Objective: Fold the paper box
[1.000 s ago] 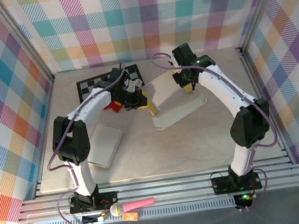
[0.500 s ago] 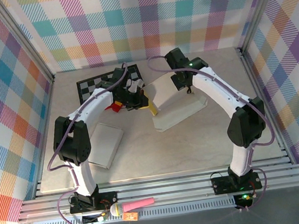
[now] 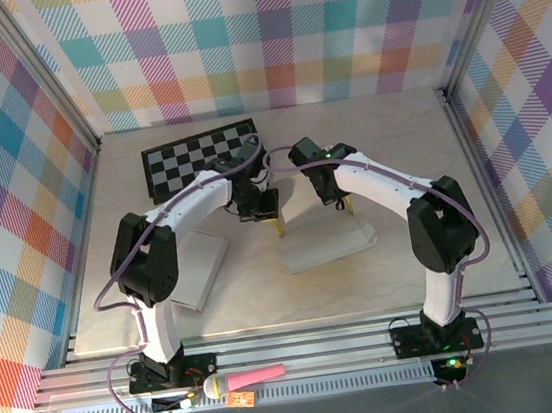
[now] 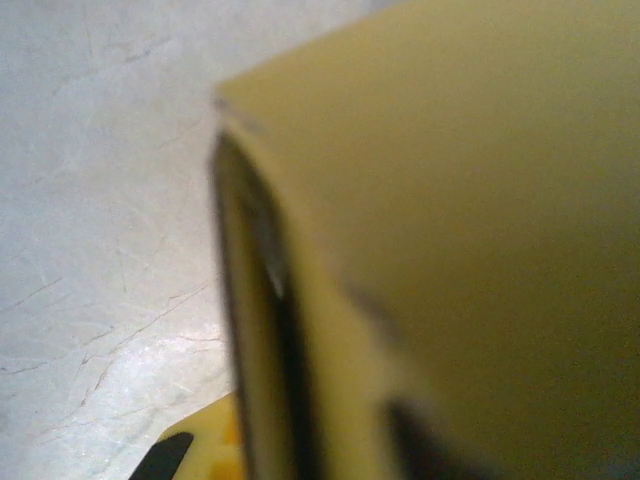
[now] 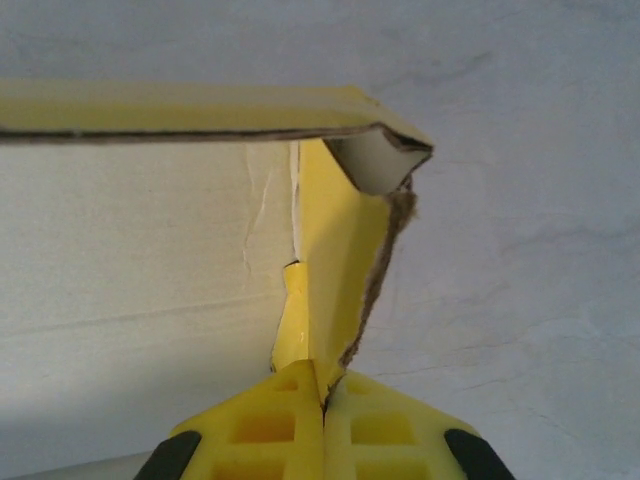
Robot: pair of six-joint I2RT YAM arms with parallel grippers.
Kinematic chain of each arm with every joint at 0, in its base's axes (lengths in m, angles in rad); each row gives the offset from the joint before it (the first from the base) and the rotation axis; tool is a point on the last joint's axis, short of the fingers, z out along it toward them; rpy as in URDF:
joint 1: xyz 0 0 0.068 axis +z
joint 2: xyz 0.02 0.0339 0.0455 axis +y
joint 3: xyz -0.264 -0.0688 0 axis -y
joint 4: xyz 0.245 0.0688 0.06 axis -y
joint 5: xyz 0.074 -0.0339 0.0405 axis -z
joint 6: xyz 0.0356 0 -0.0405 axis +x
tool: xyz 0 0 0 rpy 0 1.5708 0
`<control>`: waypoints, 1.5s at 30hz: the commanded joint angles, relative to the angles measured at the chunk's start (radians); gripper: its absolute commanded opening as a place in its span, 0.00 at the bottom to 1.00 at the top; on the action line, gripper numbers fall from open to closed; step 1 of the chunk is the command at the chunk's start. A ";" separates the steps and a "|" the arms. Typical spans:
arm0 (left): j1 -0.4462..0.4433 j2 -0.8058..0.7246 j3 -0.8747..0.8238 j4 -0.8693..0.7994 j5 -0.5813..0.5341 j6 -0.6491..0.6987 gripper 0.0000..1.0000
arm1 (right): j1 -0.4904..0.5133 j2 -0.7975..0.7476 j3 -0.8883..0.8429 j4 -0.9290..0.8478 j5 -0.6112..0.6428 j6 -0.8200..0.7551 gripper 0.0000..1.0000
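Note:
The yellow flap is held only by its thin tip in my right gripper, so next I open and take the flap nearer to the folded-over panel's hollow corner point(image 5: 382, 165).
The paper box point(image 3: 327, 241), yellow outside and white inside, lies partly folded at the table's middle. My left gripper point(image 3: 273, 211) is at its left edge, where a yellow flap point(image 3: 279, 228) stands up. In the left wrist view that flap point(image 4: 450, 220) is a close blur, with one yellow finger point(image 4: 200, 450) beside it at the bottom; the jaws are shut on the box. My right gripper point(image 3: 342, 198) is at the box's back right. Its fingertips point(image 5: 323, 385) are pressed together on a thin yellow flap point(image 5: 335, 270) under a folded-over panel point(image 5: 200, 112).
A black-and-white checkered mat point(image 3: 199, 153) lies at the back left. A flat white sheet point(image 3: 199, 266) rests beside the left arm. A pink object point(image 3: 259, 376) sits on the rails at the front. Plaid walls close in three sides.
Both grippers and the box have come toward the front, off the checkered mat. The right gripper has shut on a flap. The box now lies flatter.

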 commanded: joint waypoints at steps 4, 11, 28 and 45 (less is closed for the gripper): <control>-0.029 0.049 0.008 -0.044 -0.181 -0.004 0.00 | -0.021 0.019 -0.028 0.014 -0.094 0.018 0.00; -0.054 0.069 0.008 -0.038 -0.213 -0.010 0.00 | -0.068 -0.011 -0.122 0.122 -0.196 0.009 0.08; -0.060 0.093 0.026 -0.061 -0.231 0.015 0.00 | -0.129 0.014 -0.117 0.195 -0.331 -0.046 0.25; -0.060 0.113 0.055 -0.065 -0.220 0.012 0.00 | -0.104 0.068 -0.053 0.067 -0.118 0.080 0.07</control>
